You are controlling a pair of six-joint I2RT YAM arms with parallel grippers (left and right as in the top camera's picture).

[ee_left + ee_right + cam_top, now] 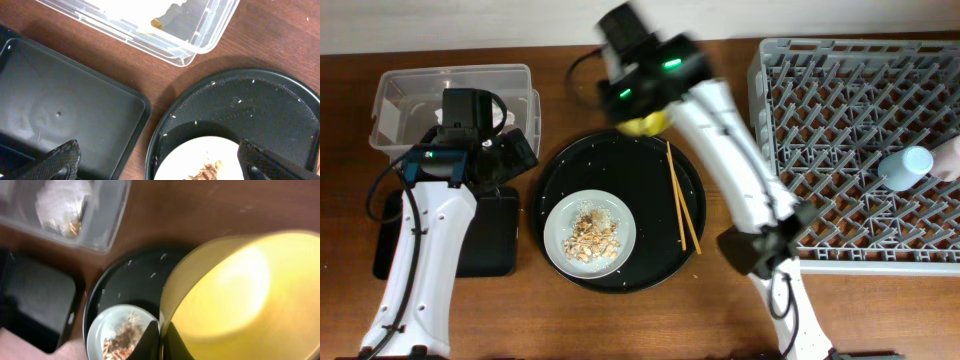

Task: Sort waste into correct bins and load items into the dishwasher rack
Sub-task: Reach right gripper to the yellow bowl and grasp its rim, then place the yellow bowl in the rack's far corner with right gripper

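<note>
My right gripper should release the small yellow bowl in the dishwasher rack (936, 113), setting it free behind the light blue cup.
My right gripper (161, 342) is shut on the rim of the small yellow bowl (235, 295) and holds it above the far edge of the big round black tray (565, 165); the bowl (645, 124) peeks out under the arm. The grey plate (560, 215) with beige food scraps (593, 235) sits on that tray, with the chopsticks (682, 198) to its right. My left gripper (157, 160) is open and empty, over the gap between the flat black tray (65, 107) and the plate (185, 160). The clear tub (405, 100) holds a wrapper (62, 202). The light blue cup (905, 167) lies in the dishwasher rack (840, 100).
The flat black tray (490, 240) lies left of the round tray, under my left arm. A pale pink cup (948, 158) shows at the rack's right edge. Bare brown table (620, 325) lies in front.
</note>
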